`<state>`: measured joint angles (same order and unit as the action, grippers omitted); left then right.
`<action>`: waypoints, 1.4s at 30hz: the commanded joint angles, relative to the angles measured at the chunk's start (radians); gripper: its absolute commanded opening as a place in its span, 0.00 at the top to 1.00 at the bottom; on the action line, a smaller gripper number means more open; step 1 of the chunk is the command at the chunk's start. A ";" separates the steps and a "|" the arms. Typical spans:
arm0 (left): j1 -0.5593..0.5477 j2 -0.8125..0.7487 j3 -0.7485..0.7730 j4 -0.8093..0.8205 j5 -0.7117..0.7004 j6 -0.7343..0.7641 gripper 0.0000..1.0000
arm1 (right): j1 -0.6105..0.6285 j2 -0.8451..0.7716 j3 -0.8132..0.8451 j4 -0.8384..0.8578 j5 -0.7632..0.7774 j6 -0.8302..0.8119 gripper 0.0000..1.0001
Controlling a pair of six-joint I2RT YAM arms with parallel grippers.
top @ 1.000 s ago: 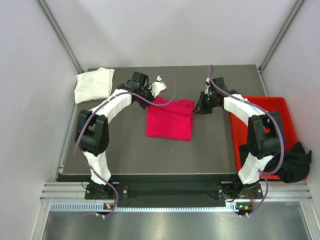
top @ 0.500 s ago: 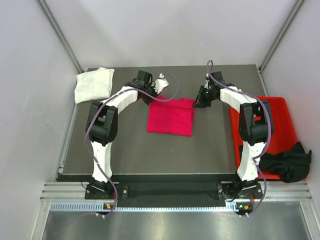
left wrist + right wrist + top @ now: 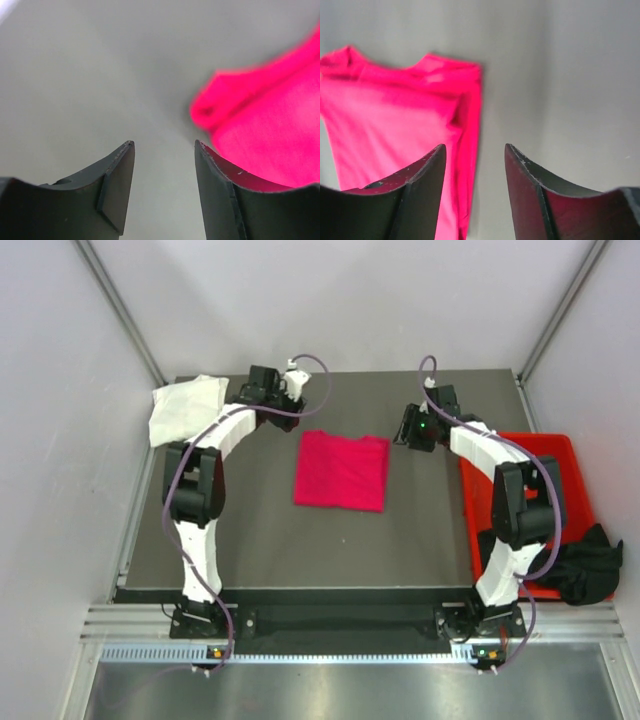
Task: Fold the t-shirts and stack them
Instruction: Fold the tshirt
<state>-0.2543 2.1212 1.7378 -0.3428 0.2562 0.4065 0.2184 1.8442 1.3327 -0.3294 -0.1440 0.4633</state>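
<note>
The pink t-shirt's far edge dips in a wave, so my left gripper and my right gripper will pinch its corners (image 3: 310, 435) and straighten it before stacking.
A magenta-pink t-shirt (image 3: 341, 471) lies folded into a rectangle at the middle of the dark table. A folded white t-shirt (image 3: 185, 408) rests at the table's far left corner. A black t-shirt (image 3: 585, 565) hangs over the near right corner of the red bin. My left gripper (image 3: 268, 392) hovers open just beyond the pink shirt's far left corner (image 3: 260, 125), nothing between its jaws. My right gripper (image 3: 414, 430) is open beside the pink shirt's far right corner (image 3: 465, 95), holding nothing.
A red plastic bin (image 3: 560, 455) stands at the table's right edge. Grey walls enclose the table (image 3: 260, 540) on three sides. The left arm's elbow stands near the left edge, the right arm's elbow over the bin.
Both grippers have opened and let go of the pink shirt's far corners. They drew apart at about the same height, the left toward the far left, the right toward the right. The shirt lies flat.
</note>
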 commanded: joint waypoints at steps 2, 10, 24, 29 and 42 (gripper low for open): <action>0.024 -0.109 -0.165 0.036 0.188 -0.070 0.44 | 0.048 -0.024 -0.029 0.090 0.012 -0.089 0.49; 0.024 0.002 -0.087 0.007 0.278 -0.063 0.43 | 0.067 0.124 0.082 0.112 -0.066 -0.107 0.53; 0.024 0.105 -0.011 0.034 0.356 -0.107 0.76 | 0.073 0.190 0.126 0.179 -0.078 -0.106 0.88; 0.024 0.083 -0.015 0.053 0.376 -0.141 1.00 | 0.073 0.191 0.140 0.176 -0.072 -0.106 1.00; 0.020 -0.010 -0.050 0.085 0.442 -0.196 1.00 | 0.068 0.017 -0.020 0.274 0.029 -0.051 1.00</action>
<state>-0.2306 2.2108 1.6867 -0.3267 0.6327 0.2382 0.2794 1.9560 1.3338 -0.1429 -0.1658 0.3931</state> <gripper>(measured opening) 0.019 0.006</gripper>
